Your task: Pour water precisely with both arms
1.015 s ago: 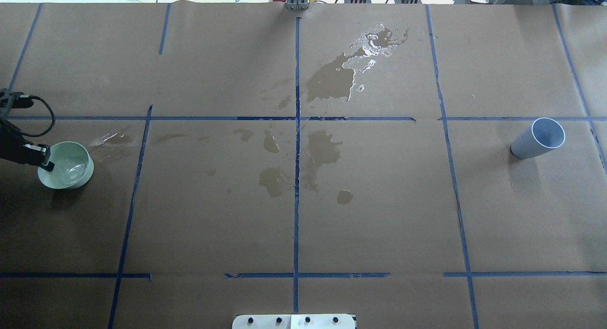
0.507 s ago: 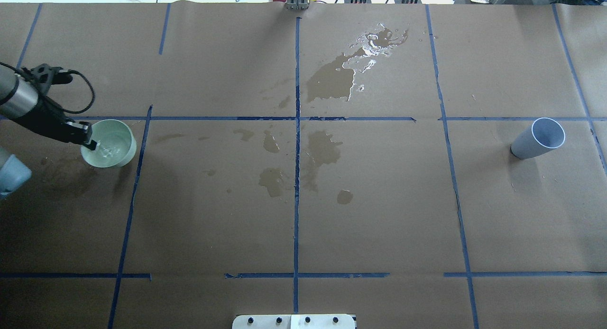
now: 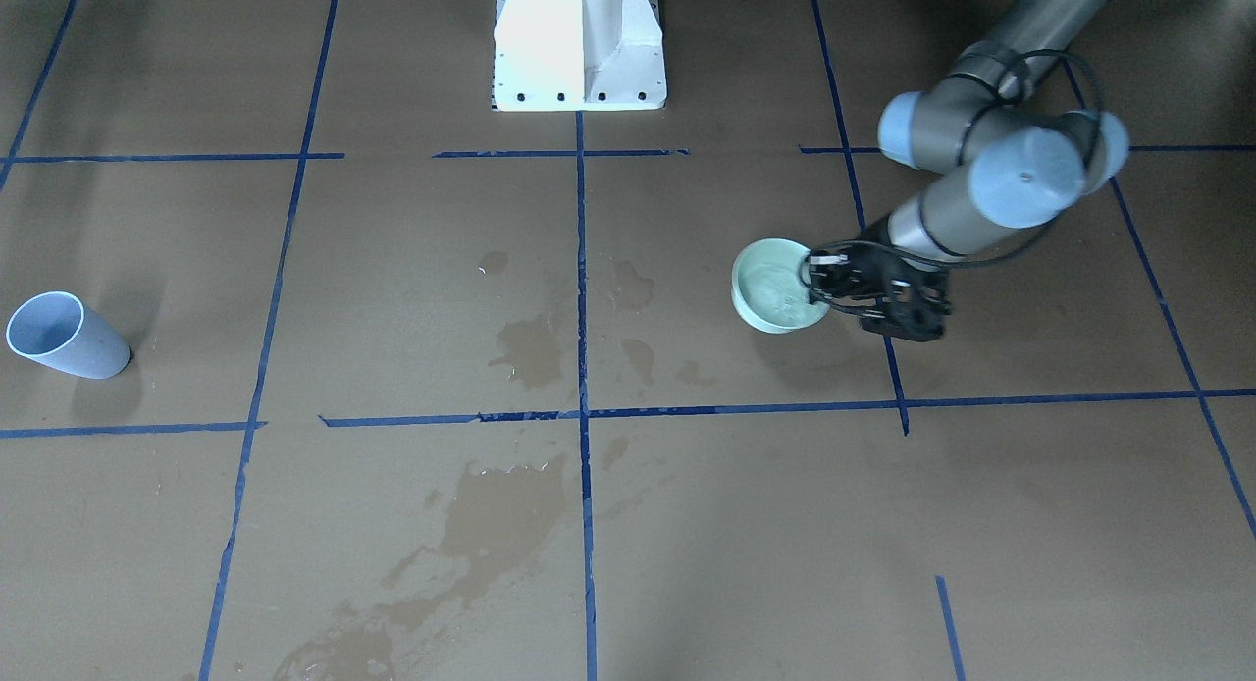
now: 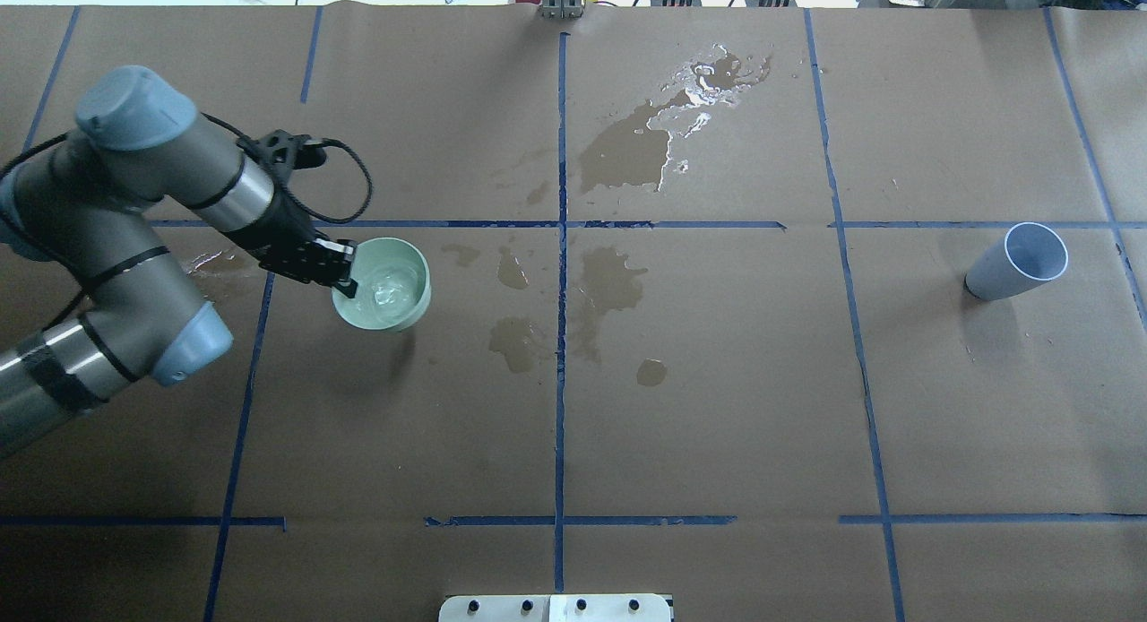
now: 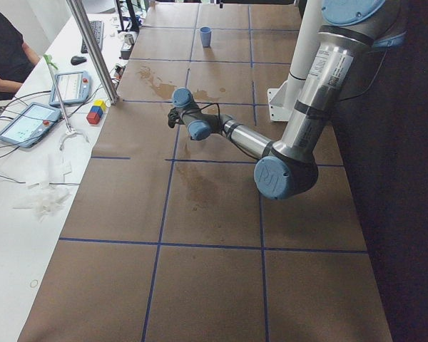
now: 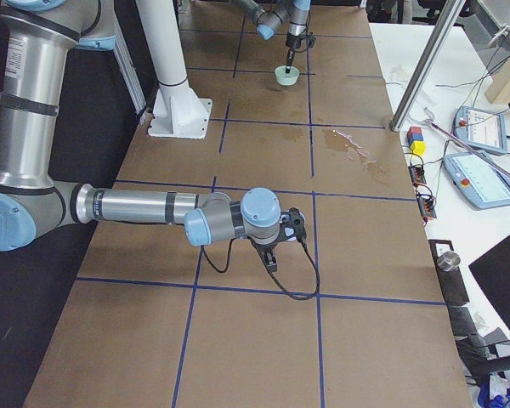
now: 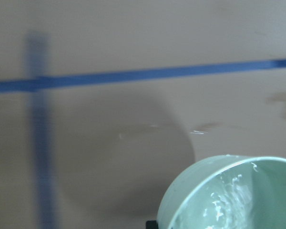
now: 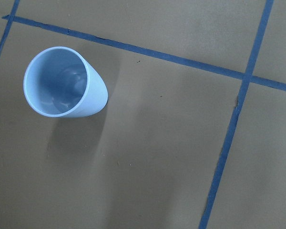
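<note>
The pale green bowl, now held just above the table, will be set down by my left gripper on the blue centre line [image 3: 573, 312] between the dark wet stains.
My left arm [image 4: 134, 210] reaches in from the left, and my left gripper [image 4: 346, 280] is shut on the near rim of a pale green bowl [image 4: 385, 308], held just above the table. Clear water [image 4: 391, 290] glistens and ripples inside the bowl. The bowl [image 3: 760, 313] and left gripper [image 3: 820, 281] also show in the front view, and the bowl [image 7: 190, 200] fills the left wrist view's lower right. A light blue cup [image 4: 1021, 262] stands far right, seemingly empty; it also shows in the right wrist view [image 8: 66, 83]. My right arm [image 6: 144, 206] and gripper [image 6: 273, 262] show only in the right side view; I cannot tell its state.
Dark wet stains [image 4: 627, 147] and a glistening puddle [image 4: 708, 80] mark the brown paper around the centre line. Blue tape lines divide the table into squares. The white pedestal base [image 3: 579, 43] stands at the robot's edge. Tablets and coloured blocks [image 5: 96, 110] lie on the operators' side.
My left arm has carried the green bowl to the right, from the table's left edge toward the centre. The blue cup has not moved.
</note>
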Controlling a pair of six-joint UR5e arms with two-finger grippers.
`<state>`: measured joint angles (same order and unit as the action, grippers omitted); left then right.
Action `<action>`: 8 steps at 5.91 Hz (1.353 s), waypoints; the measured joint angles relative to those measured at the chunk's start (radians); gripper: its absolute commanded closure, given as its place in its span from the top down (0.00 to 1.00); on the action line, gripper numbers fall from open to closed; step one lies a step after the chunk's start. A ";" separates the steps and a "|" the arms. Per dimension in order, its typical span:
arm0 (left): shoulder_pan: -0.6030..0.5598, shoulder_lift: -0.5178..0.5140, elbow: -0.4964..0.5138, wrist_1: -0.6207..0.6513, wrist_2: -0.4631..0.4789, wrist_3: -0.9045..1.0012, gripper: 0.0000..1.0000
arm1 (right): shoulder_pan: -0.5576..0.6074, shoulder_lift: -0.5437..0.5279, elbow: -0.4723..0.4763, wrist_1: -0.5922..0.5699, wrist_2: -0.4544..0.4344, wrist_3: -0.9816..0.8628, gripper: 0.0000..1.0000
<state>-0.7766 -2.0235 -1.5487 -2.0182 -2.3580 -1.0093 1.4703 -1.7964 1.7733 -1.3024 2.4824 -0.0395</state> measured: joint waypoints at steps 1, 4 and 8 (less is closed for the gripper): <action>0.052 -0.086 0.020 0.050 0.055 -0.031 0.00 | -0.007 0.004 0.000 0.001 0.001 0.001 1.00; 0.137 -0.259 0.138 0.112 0.176 -0.046 0.00 | -0.030 0.009 0.019 0.001 0.008 0.003 1.00; 0.178 -0.356 0.235 0.103 0.254 -0.046 0.47 | -0.039 0.009 0.045 0.000 0.038 0.003 1.00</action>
<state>-0.5990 -2.3800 -1.3137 -1.9155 -2.1036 -1.0549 1.4313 -1.7871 1.8182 -1.3024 2.5199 -0.0365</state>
